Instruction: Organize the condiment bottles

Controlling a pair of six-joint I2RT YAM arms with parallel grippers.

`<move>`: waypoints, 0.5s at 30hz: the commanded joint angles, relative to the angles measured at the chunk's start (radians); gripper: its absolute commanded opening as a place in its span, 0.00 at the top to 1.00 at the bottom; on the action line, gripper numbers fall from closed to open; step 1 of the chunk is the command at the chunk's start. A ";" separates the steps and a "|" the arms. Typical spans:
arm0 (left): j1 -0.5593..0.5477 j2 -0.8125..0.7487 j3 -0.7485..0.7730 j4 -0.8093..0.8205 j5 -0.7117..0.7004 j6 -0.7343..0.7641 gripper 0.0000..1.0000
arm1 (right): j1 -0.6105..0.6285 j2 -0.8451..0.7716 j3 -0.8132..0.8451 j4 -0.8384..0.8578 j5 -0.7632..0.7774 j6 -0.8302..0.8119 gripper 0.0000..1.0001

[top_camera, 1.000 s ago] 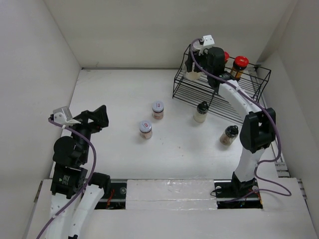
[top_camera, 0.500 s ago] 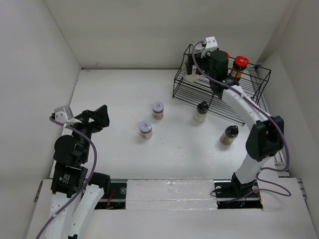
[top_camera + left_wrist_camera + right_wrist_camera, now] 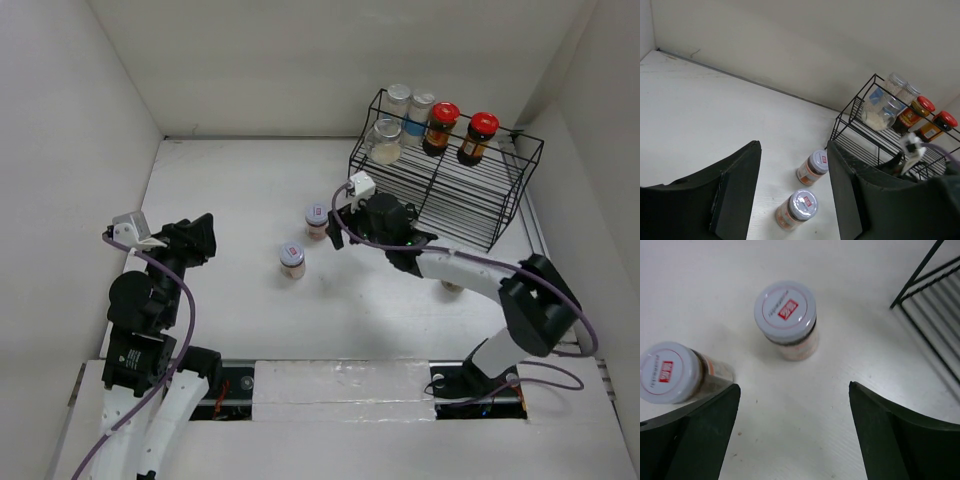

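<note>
The robot's right gripper needs to next grab the body of the small jar [image 3: 317, 230] [image 3: 801, 347] beside the rack, just below its silver-white lid.
Two small jars with silver-white lids stand on the white table, one [image 3: 317, 220] next to the rack and one [image 3: 292, 258] nearer me. My right gripper [image 3: 345, 222] is open and empty, low over the table just right of the first jar [image 3: 785, 310]; the second jar [image 3: 667, 372] is by its left finger. My left gripper [image 3: 205, 235] is open and empty at the left, and both jars [image 3: 815, 167] [image 3: 797, 207] show between its fingers. In the rack stand three clear bottles [image 3: 385, 140] and two dark red-lidded ones [image 3: 442, 125] [image 3: 480, 135]. The black-capped shakers are hidden under my right arm.
The black wire rack [image 3: 520, 190] stands at the back right against the wall; its lower shelf is bare wire. Its corner shows in the right wrist view [image 3: 920, 270] and in the left wrist view [image 3: 850, 117]. White walls close the table on three sides.
My right gripper has let go of a clear jar on the rack's top shelf. It has come down and left to the table beside the jar nearest the rack. The left arm has not moved.
</note>
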 commanded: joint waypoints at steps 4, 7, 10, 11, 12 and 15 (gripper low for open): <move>0.005 0.010 -0.007 0.054 0.030 0.010 0.50 | 0.042 0.124 0.083 0.038 0.007 0.005 0.02; 0.005 0.010 -0.007 0.054 0.030 0.020 0.48 | 0.042 0.194 0.137 0.020 0.007 0.005 0.01; 0.005 0.010 -0.007 0.054 0.030 0.020 0.47 | 0.042 0.293 0.224 0.001 0.007 -0.004 0.01; 0.005 0.010 -0.007 0.054 0.030 0.020 0.47 | 0.042 0.332 0.258 0.001 0.007 -0.004 0.01; 0.005 0.010 -0.007 0.054 0.030 0.020 0.47 | 0.042 0.347 0.274 -0.009 0.007 -0.004 0.01; 0.005 0.010 -0.007 0.045 0.030 0.020 0.47 | 0.042 0.419 0.348 -0.009 0.018 -0.013 0.03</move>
